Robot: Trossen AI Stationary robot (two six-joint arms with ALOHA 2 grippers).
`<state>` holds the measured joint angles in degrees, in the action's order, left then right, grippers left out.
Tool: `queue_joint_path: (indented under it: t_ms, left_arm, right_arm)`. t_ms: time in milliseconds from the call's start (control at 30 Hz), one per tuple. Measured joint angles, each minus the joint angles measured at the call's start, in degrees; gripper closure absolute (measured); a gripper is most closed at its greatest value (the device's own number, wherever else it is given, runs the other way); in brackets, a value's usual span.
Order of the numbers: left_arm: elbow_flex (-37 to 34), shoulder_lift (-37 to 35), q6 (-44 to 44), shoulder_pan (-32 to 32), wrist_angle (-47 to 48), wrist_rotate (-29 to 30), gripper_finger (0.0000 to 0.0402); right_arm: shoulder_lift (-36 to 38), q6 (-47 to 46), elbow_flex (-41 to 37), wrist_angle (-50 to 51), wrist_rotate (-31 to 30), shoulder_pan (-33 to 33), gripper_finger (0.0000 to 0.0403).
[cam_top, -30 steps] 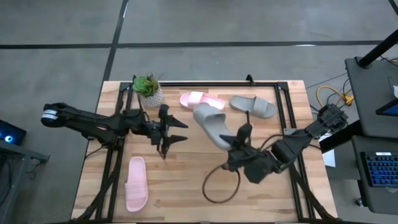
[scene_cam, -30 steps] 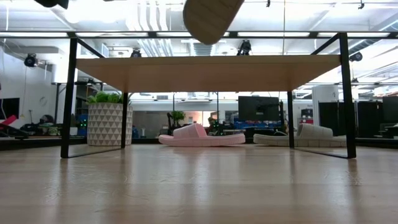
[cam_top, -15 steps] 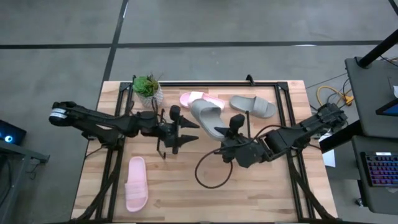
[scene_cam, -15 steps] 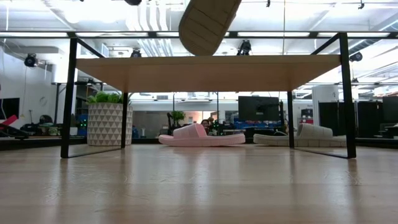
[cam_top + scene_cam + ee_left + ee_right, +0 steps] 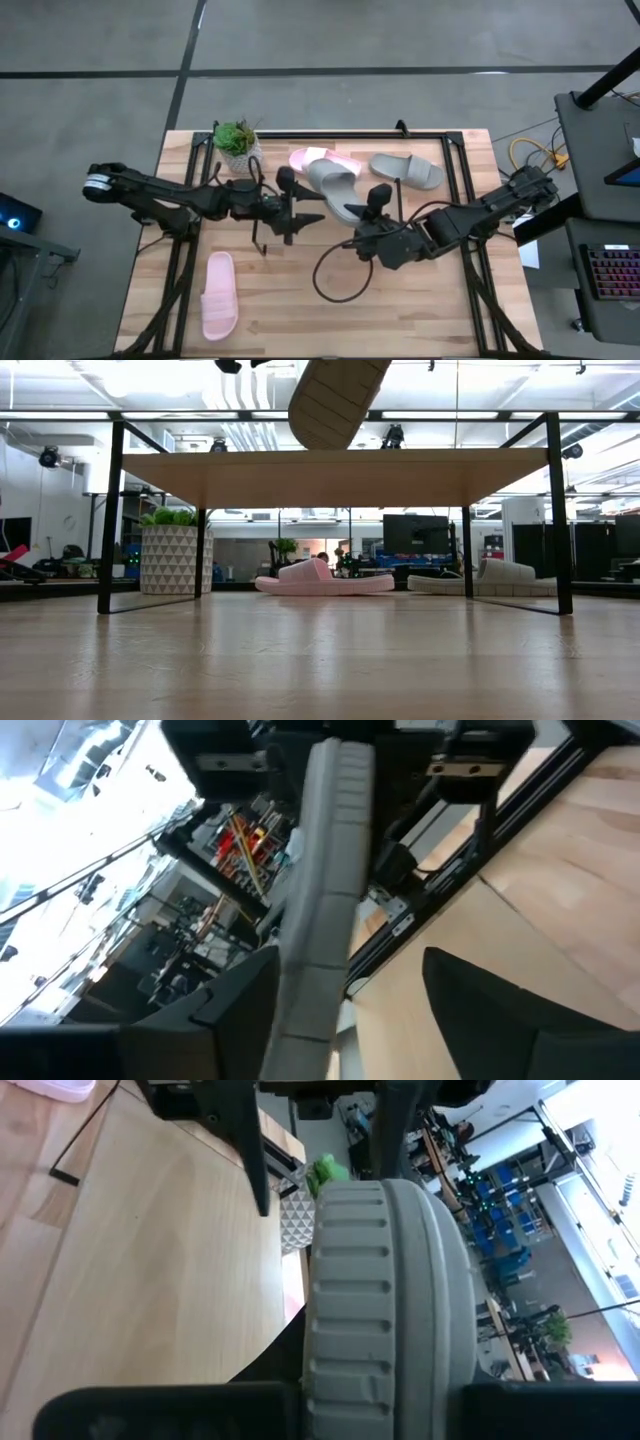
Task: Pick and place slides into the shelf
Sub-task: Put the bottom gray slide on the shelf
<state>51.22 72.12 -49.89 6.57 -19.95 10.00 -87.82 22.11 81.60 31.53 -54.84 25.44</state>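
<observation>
The grey slide is slanting with my right gripper on its near end, so next my left gripper turns it to let my right gripper take its long side (image 5: 352,180).
My right gripper (image 5: 358,212) is shut on a grey slide (image 5: 335,185) and holds it in the air above the shelf's wooden board (image 5: 335,478); the slide's ribbed sole (image 5: 385,1280) faces the right wrist view. My left gripper (image 5: 312,208) is open at the slide's other end. Its two fingers stand on either side of the edge-on slide (image 5: 322,890); whether they touch it I cannot tell. A pink slide (image 5: 325,160) and a second grey slide (image 5: 405,170) lie sole down at the table's far side, showing under the board in the low view. Another pink slide (image 5: 218,295) lies near left. My right gripper holds the grey slide by the end nearest the table's right edge (image 5: 350,205), coming level to slightly downward from the right. The slide's own sole hides the place of contact. The slide is lifted clear and slants toward the far left, above the board.
A potted plant (image 5: 237,142) stands at the far left corner, beside the shelf's left legs (image 5: 112,520). A black cable loop (image 5: 340,280) hangs from my right arm. A black frame (image 5: 330,133) runs along the table's edges.
My right gripper has carried the grey slide toward the table's left and far edges, keeping it clear of the board. My left gripper has moved toward the right edge, up to the slide's free end, so that its fingers now flank that end.
</observation>
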Motion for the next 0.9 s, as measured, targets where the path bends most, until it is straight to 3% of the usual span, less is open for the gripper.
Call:
queue_joint_path:
  t_ms: [200, 400, 633, 900]
  left_arm:
    - [0.35, 0.59, -0.07, 0.20, -0.14, 1.30, 0.0118]
    - [1.40, 2.84, -0.08, 0.20, -0.62, 1.49, 0.0123]
    - [3.76, 4.72, -0.23, 0.26, -0.77, 1.48, 0.0176]
    - [4.66, 6.99, -3.07, 0.28, -0.67, 3.72, 0.0267]
  right_arm:
    - [-0.06, 0.41, -0.02, -0.82, 1.66, -0.11, 0.0357]
    - [-0.06, 0.76, -0.07, -2.05, 3.07, -1.25, 0.0358]
    - [-0.20, 0.91, -0.10, -2.31, 3.05, -1.87, 0.0358]
    - [-1.26, 3.03, -0.10, -3.35, 3.97, -1.87, 0.0358]
